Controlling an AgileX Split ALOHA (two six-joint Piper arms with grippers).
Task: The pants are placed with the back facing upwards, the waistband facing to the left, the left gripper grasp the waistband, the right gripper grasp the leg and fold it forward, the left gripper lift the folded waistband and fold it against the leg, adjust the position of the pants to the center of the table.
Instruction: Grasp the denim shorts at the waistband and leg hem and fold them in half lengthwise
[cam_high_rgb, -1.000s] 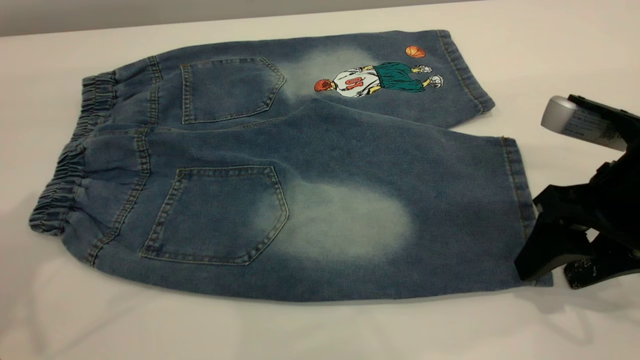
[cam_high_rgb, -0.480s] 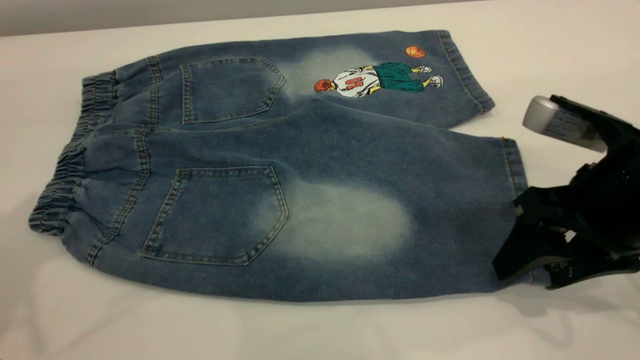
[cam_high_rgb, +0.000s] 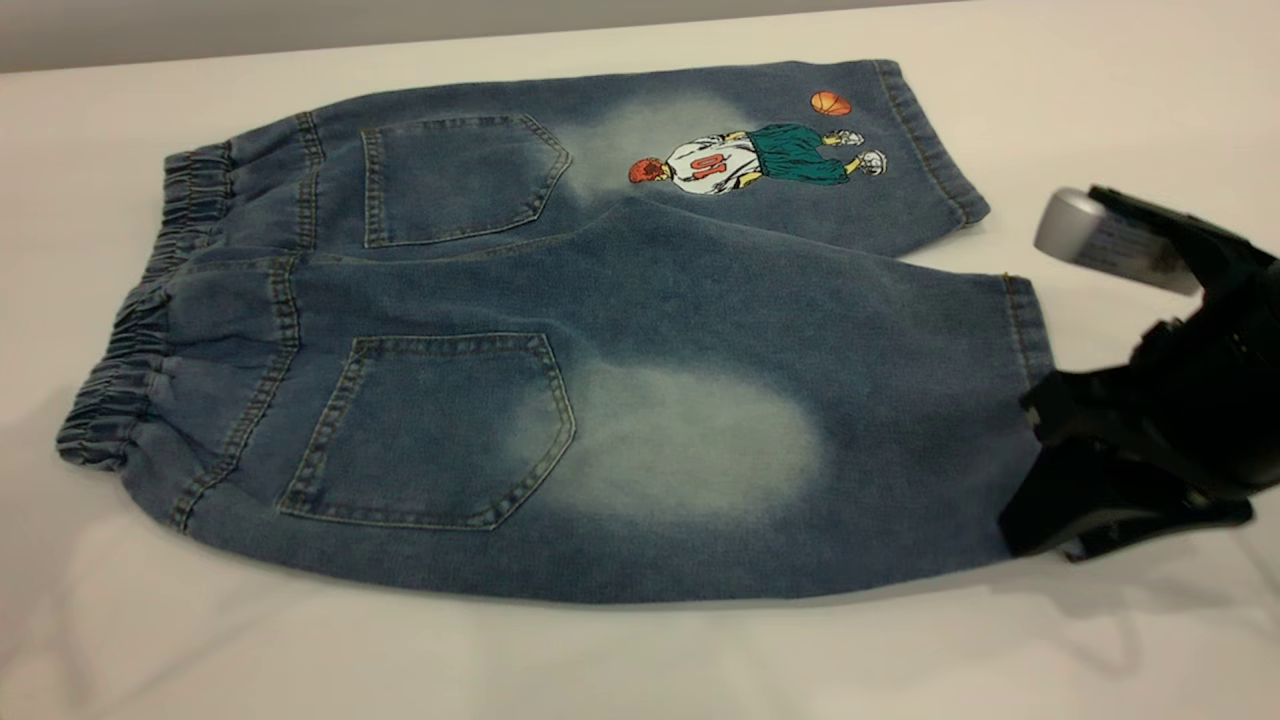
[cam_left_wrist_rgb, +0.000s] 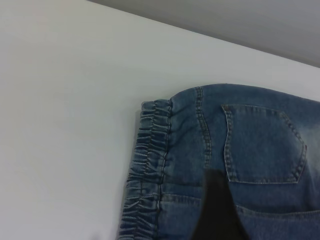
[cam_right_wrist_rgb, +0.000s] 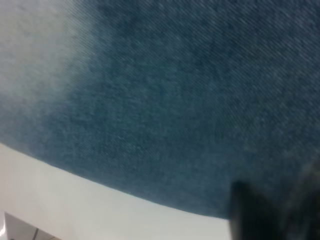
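Note:
The robot's left gripper needs to next move to the waistband's near corner (cam_high_rgb: 94, 427) and close there, so that the near side of the pants can be folded.
The pants (cam_high_rgb: 560, 330) lie flat on the table (cam_high_rgb: 600, 660), back up, with the elastic waistband (cam_high_rgb: 130, 370) at the left. The near leg (cam_high_rgb: 900, 400) has a pale oval patch, and its hem points right. My right gripper (cam_high_rgb: 1060, 530) is low at that hem's near corner, shut on the leg, and it hides the corner. Its wrist view shows denim (cam_right_wrist_rgb: 175, 100) close up at the gripper (cam_right_wrist_rgb: 280, 210). My left gripper (cam_left_wrist_rgb: 217, 210) is out of the exterior view. In its wrist view a black part of it hangs above the waistband (cam_left_wrist_rgb: 150, 165) near a back pocket (cam_left_wrist_rgb: 262, 145).
The far leg with the cartoon print (cam_high_rgb: 760, 160) lies flat toward the table's back edge. Bare white tabletop surrounds the pants on every side, with wider strips at the left and right than in front of them.
My right gripper has moved left onto the near leg's hem corner. Its fingers, apart a second ago, have come together on the denim. The pants have not shifted.

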